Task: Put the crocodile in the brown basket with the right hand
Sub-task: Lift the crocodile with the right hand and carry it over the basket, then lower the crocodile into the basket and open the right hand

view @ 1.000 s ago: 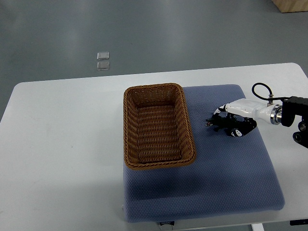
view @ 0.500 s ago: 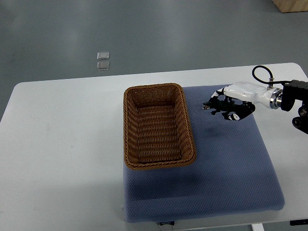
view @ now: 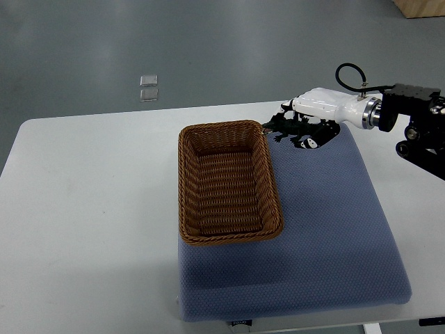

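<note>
My right gripper is going to let go of the crocodile in the far half of the brown basket (view: pixel 207 172), toward the bare white table.
A brown wicker basket (view: pixel 229 181) stands on the left part of a blue mat (view: pixel 327 229), and it holds nothing. My right hand (view: pixel 306 125), white with black fingers, comes in from the right edge and hovers above the mat's far edge, just right of the basket's far right corner. It is shut on a small dark green crocodile (view: pixel 281 126), whose snout points left toward that corner. The left hand does not show.
The mat lies on a white table (view: pixel 90 209). Two small clear squares (view: pixel 148 87) lie on the grey floor beyond the table. A wooden box corner (view: pixel 421 7) shows at the top right.
My right hand has lifted the crocodile off the mat and carried it up and left, from the mat's right middle to near the basket's far right corner.
</note>
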